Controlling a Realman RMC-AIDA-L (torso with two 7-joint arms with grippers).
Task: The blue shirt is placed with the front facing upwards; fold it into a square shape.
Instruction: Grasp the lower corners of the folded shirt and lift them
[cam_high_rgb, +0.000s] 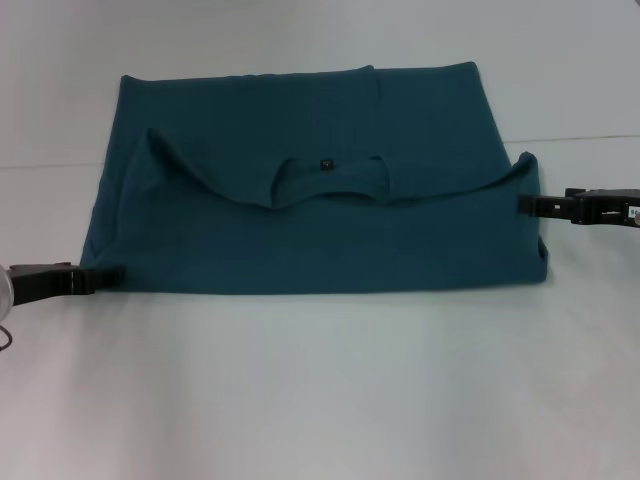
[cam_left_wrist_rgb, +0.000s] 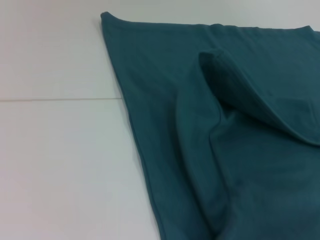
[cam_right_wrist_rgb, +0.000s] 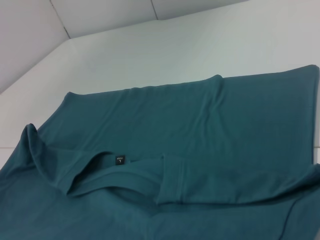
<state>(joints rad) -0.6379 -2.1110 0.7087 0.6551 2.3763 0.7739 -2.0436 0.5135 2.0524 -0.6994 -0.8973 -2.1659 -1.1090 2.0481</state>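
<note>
The shirt's side has my left gripper reaching too far in over it, so I should open that gripper, back it off and then pinch the shirt's near corner (cam_high_rgb: 90, 289).
The blue shirt (cam_high_rgb: 300, 235) lies on the white table, folded over so that its collar and small black neck tag (cam_high_rgb: 325, 163) sit mid-cloth. The top layer's edge sags across the middle, as the left wrist view (cam_left_wrist_rgb: 240, 100) and the right wrist view (cam_right_wrist_rgb: 120, 180) also show. My right gripper (cam_high_rgb: 523, 204) is at the shirt's right edge, open above the fabric, which stands up in a peak there. My left gripper (cam_high_rgb: 112, 272) rests at the shirt's near left corner, touching the cloth.
The white table (cam_high_rgb: 320, 390) spreads in front of the shirt and to both sides. A seam line (cam_high_rgb: 590, 138) crosses the tabletop behind the right arm. Nothing else stands on it.
</note>
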